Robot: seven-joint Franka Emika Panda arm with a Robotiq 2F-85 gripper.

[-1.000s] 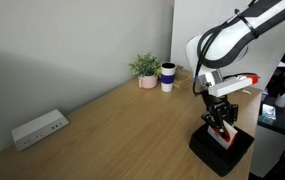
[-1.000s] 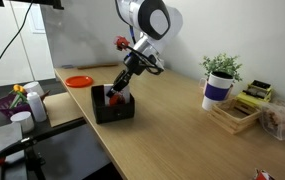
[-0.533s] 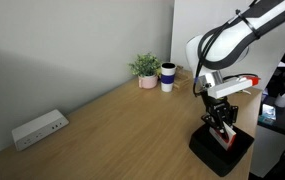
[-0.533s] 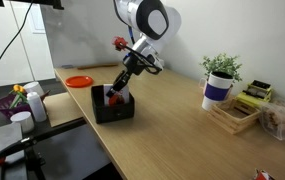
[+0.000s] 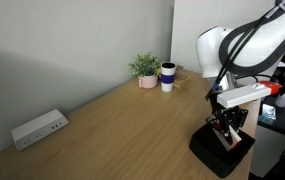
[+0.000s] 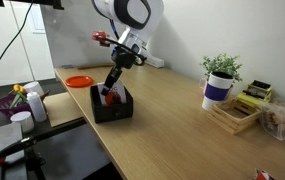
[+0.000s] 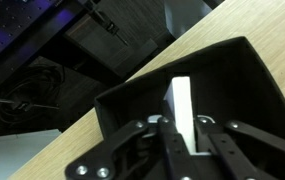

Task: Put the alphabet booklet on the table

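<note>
The alphabet booklet, still on edge inside the black box, will be let go by my gripper on the table (image 5: 220,121) behind the black box, on the side that faces the mug.
The alphabet booklet (image 7: 182,96) stands on edge inside a black box (image 7: 237,75). It shows as a thin white strip in the wrist view and a bit of red in an exterior view (image 6: 106,98). My gripper (image 7: 187,126) reaches down into the box, its fingers pressed against both sides of the booklet. In both exterior views the gripper (image 5: 226,128) (image 6: 110,90) is inside the box (image 5: 218,152) (image 6: 112,110). The box sits at the edge of the light-brown wood-grain table (image 5: 112,130) (image 6: 172,130).
A potted plant (image 5: 145,70) and a mug (image 5: 167,77) stand at the table's far end. A white power strip (image 5: 38,128) lies by the wall. An orange plate (image 6: 78,81) sits near the box, and a wooden tray (image 6: 234,115) by the plant.
The arm has swung and the wrist has turned over the box. The gripper has closed around the booklet.
</note>
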